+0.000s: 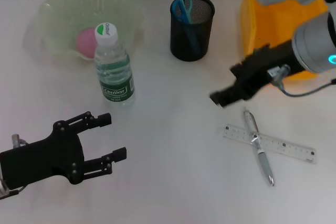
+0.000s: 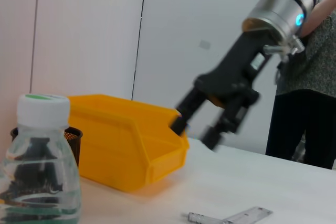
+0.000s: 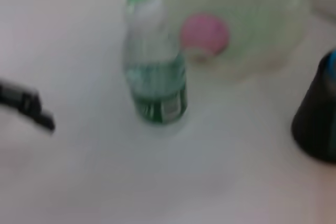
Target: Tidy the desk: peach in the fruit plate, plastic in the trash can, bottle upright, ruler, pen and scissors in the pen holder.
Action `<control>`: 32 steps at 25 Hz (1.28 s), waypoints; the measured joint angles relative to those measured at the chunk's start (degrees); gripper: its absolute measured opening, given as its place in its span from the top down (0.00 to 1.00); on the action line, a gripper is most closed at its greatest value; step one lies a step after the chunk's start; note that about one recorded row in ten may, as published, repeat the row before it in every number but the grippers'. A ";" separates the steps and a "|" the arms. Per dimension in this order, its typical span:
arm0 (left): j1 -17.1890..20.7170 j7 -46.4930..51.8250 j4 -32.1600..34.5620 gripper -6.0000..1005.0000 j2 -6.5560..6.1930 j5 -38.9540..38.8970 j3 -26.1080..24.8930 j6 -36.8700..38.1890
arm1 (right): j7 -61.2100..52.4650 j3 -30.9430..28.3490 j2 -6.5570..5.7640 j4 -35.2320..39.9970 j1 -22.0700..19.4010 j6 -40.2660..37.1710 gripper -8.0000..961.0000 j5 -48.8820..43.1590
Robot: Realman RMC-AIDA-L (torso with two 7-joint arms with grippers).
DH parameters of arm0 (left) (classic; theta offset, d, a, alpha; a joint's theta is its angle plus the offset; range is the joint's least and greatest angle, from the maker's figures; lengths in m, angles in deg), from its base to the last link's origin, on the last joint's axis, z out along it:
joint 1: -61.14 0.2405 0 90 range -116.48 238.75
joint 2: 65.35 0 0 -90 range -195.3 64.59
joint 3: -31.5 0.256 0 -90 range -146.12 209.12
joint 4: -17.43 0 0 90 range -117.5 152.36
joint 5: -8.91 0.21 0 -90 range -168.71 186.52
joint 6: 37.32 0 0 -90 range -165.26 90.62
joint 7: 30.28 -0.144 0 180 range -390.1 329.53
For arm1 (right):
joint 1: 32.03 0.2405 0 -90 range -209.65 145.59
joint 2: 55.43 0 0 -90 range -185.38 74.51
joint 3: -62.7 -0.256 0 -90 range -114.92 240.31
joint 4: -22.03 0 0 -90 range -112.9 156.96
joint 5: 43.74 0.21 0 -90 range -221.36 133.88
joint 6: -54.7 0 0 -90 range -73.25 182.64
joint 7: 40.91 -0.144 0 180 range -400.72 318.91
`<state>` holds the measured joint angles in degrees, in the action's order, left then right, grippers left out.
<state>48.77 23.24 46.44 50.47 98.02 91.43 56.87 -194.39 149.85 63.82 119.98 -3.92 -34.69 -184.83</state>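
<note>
My right gripper should next move to the ruler's end (image 1: 232,131) nearest the bottle and close there, so that I take the clear ruler before the silver pen.
The pink peach (image 1: 84,41) lies in the pale green fruit plate (image 1: 55,3) at the back left. In front of the plate, the bottle (image 1: 113,66) stands upright. Blue-handled scissors (image 1: 184,6) stick out of the black mesh pen holder (image 1: 191,35). A silver pen (image 1: 258,145) lies across the clear ruler (image 1: 283,146) at the front right. My right gripper (image 1: 224,96) hovers open just behind them, holding nothing. At the front left, my left gripper (image 1: 114,136) hovers open and empty. The yellow trash can (image 1: 273,19) stands at the back right. The plastic is out of view.
Bare white table lies between the bottle and the pen. In the left wrist view a person (image 2: 307,103) stands beyond the table's far side, behind my right arm.
</note>
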 joint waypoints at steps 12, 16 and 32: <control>-0.02 0.02 -0.08 0.20 0.02 0.00 0.19 -0.34 | 9.44 5.41 0.04 -5.95 2.46 -7.89 0.19 -7.12; 0.02 0.09 -0.10 0.20 0.02 0.01 0.19 -0.44 | 10.61 6.26 0.06 -8.43 3.24 -6.15 0.19 -7.15; 0.42 0.53 -0.10 0.20 -0.16 0.01 0.20 -0.59 | 13.28 6.47 0.28 -20.34 6.46 1.51 0.19 -6.66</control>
<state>49.19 23.77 46.34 50.31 98.03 91.62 56.28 -181.11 156.32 64.09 99.64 2.54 -33.19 -191.49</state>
